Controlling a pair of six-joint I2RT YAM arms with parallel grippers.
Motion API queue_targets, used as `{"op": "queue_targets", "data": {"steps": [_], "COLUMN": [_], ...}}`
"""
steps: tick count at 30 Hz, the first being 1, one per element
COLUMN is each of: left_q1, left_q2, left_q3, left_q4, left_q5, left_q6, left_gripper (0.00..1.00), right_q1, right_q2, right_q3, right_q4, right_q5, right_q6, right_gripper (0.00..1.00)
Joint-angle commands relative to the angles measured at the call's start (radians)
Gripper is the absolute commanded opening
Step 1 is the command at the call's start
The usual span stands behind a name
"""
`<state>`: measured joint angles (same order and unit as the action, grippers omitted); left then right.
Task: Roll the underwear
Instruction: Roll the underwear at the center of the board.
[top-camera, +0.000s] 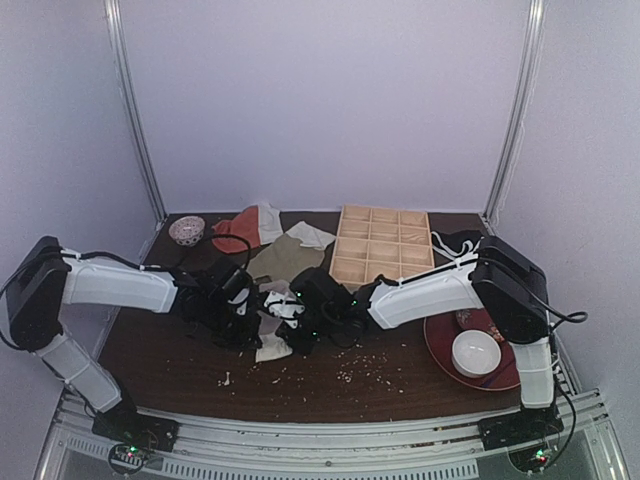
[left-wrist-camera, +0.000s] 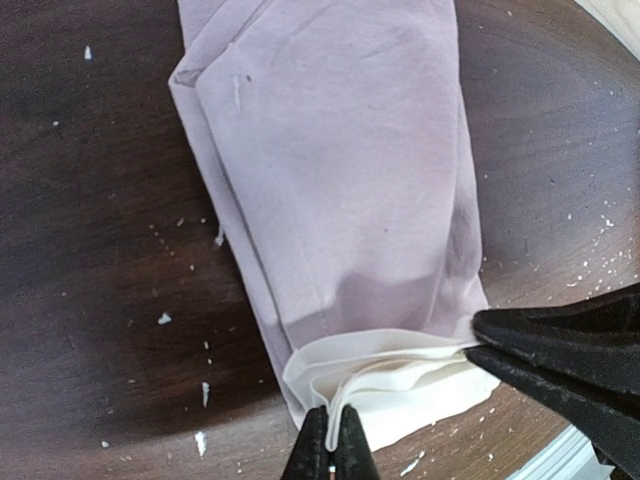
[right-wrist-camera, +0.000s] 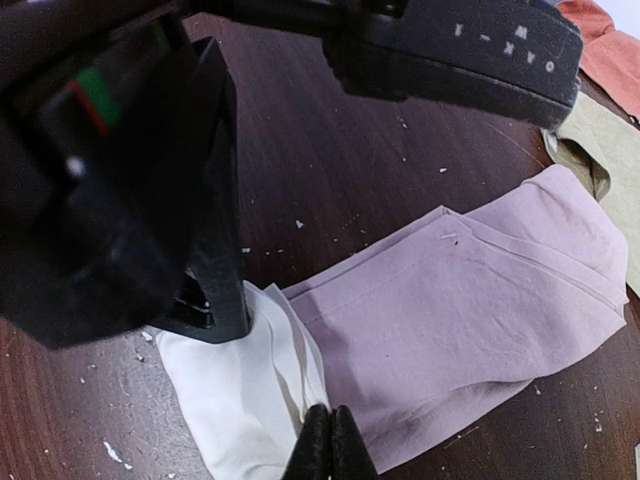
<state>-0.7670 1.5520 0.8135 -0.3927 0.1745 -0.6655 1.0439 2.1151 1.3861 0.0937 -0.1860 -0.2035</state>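
I will open my right gripper and take the waistband closer to the near end (left-wrist-camera: 430, 413), because it pinches the waistband's loose edge while the white near end lies flat.
The underwear (left-wrist-camera: 340, 180) lies folded into a long mauve-pink strip on the dark table, its white waistband end toward the near edge. My left gripper (left-wrist-camera: 330, 445) is shut on one fold of the waistband. My right gripper (right-wrist-camera: 330, 440) is shut on the waistband's other corner, and its black fingers (left-wrist-camera: 560, 350) show at the right of the left wrist view. In the top view both grippers, left (top-camera: 245, 320) and right (top-camera: 300, 325), meet at the table's middle and hide most of the underwear (top-camera: 272, 348).
An olive-green cloth (top-camera: 285, 258) and an orange-red and white cloth (top-camera: 245, 228) lie behind the grippers. A wooden compartment tray (top-camera: 383, 243) stands at the back right. A red plate (top-camera: 440, 345) with a white round thing is at the right. White crumbs (top-camera: 360, 365) dot the front.
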Motion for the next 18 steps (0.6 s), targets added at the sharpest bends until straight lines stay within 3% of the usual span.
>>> {"op": "queue_targets", "data": {"steps": [1,7,18], "left_q1": [0.005,0.005,0.005], "left_q2": [0.032,0.067,0.09], "left_q3": [0.033,0.027,0.023], "left_q4": [0.032,0.046,0.056], "left_q5": [-0.01,-0.003,0.006], "left_q6": [-0.003,-0.006,-0.007], "left_gripper": [0.0,0.0,0.0], "right_q1": [-0.005,-0.005,-0.006], "right_q2": [-0.02,-0.035,-0.122], "right_q3": [-0.031,-0.062,-0.171], "right_q4": [0.001,0.013,0.173], "right_q5": [0.021,0.028,0.072], "right_q6": [0.028,0.049,0.09], "right_gripper": [0.0,0.0,0.14]}}
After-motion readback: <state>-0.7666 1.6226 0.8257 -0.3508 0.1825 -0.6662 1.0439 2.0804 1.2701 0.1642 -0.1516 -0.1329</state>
